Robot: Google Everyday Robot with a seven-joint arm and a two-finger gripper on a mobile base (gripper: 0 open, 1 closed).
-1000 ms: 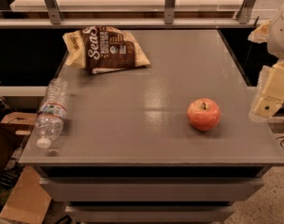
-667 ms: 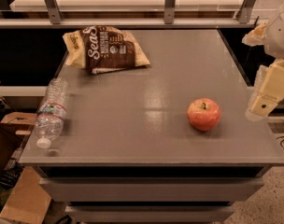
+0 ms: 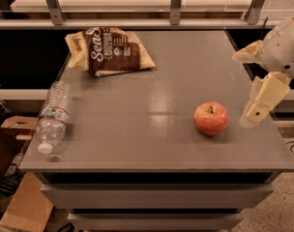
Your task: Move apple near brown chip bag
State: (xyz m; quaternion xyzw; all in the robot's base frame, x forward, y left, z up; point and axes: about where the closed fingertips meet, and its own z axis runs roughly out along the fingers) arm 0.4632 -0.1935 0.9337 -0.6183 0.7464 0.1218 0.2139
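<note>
Next, I close my gripper around the apple's middle (image 3: pixel 212 120), between its near and far sides.
The apple (image 3: pixel 211 118), red-orange with a short dark stem, rests on the grey table (image 3: pixel 152 86) at the front right. The brown chip bag (image 3: pixel 110 50) lies flat at the table's back left, far from the apple. My gripper (image 3: pixel 242 90) hangs over the table's right edge, just right of the apple and a little above the tabletop. Its two pale fingers (image 3: pixel 261 99) are spread apart and hold nothing. It does not touch the apple.
A clear plastic water bottle (image 3: pixel 52 116) lies on its side along the table's left edge. A metal rail with posts (image 3: pixel 176 4) runs behind the table. Cardboard boxes (image 3: pixel 11 144) sit on the floor at the left.
My gripper has shifted a little to the left, closer to the apple. The apple, bag and bottle have not moved.
</note>
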